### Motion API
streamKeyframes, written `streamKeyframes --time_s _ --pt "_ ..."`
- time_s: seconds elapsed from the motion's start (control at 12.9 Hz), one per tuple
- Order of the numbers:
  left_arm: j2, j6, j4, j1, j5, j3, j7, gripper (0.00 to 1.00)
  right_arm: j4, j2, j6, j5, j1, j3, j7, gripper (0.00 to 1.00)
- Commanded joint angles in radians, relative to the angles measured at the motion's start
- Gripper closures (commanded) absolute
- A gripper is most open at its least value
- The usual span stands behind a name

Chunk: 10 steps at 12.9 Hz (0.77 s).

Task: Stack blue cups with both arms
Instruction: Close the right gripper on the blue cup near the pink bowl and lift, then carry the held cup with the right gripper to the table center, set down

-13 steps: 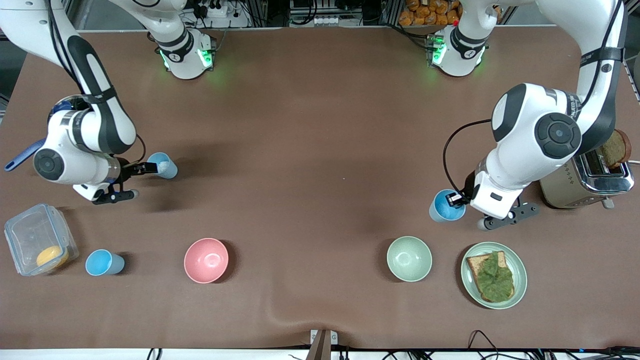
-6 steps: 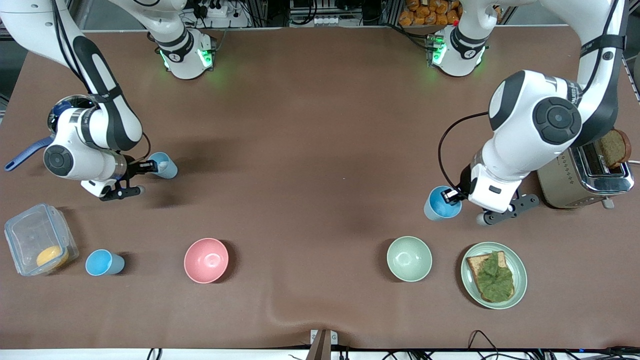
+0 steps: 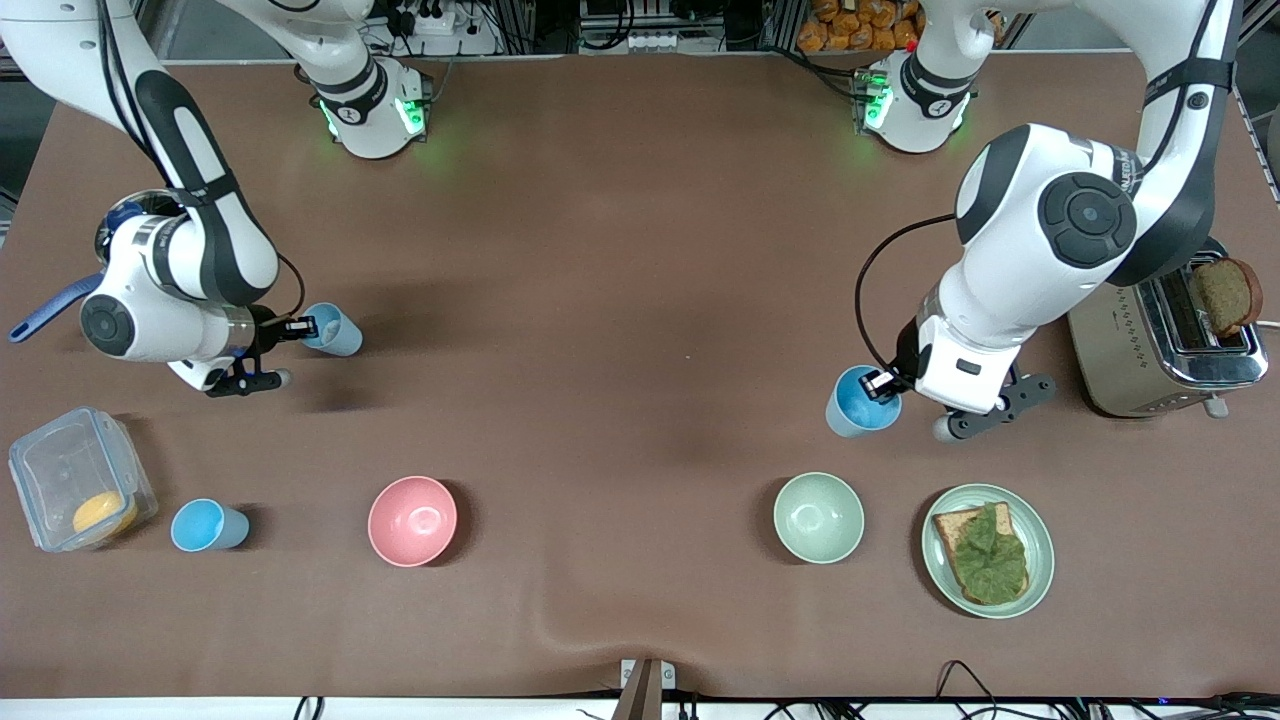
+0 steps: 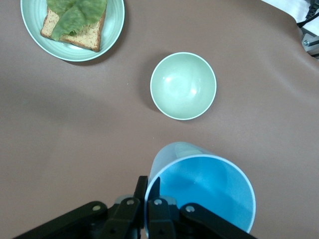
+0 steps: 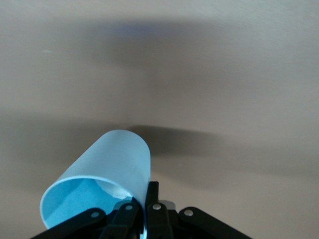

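Next, my right gripper releases its blue cup on the bare middle of the table (image 3: 619, 365), between both arms.
My left gripper (image 3: 880, 385) is shut on the rim of a blue cup (image 3: 856, 403) and holds it up over the table near the pale green bowl (image 3: 818, 517). In the left wrist view the fingers (image 4: 143, 191) pinch the cup's wall (image 4: 199, 189). My right gripper (image 3: 298, 327) is shut on the rim of a second blue cup (image 3: 332, 330), standing upright on the table. In the right wrist view this cup (image 5: 104, 174) sits in the gripper (image 5: 148, 199). A third blue cup (image 3: 205, 525) stands upright beside the plastic box.
A pink bowl (image 3: 412, 520) stands near the front edge. A plate with toast and lettuce (image 3: 988, 550) lies beside the green bowl. A toaster (image 3: 1165, 355) with bread stands at the left arm's end. A clear plastic box (image 3: 75, 490) sits at the right arm's end.
My left gripper has carried its blue cup toward the table's middle. My right gripper has closed on its cup. The third cup and the bowls have not moved.
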State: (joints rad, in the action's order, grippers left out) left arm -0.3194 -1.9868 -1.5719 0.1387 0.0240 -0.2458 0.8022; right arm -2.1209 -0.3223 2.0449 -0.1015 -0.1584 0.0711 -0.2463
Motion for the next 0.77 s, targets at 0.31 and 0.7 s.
streamKeyframes --time_s 0.31,0.7 --pt "0.005 0.025 0.032 -0.001 -0.007 -0.001 0.017 1.0 0.22 -0.009 -0.123 -0.222 0.333 0.006 0.489 1.0" --pt "0.01 0.089 0.076 -0.007 -0.01 -0.004 0.012 1.0 0.422 -0.213 0.03 -0.244 0.603 0.006 0.905 1.0"
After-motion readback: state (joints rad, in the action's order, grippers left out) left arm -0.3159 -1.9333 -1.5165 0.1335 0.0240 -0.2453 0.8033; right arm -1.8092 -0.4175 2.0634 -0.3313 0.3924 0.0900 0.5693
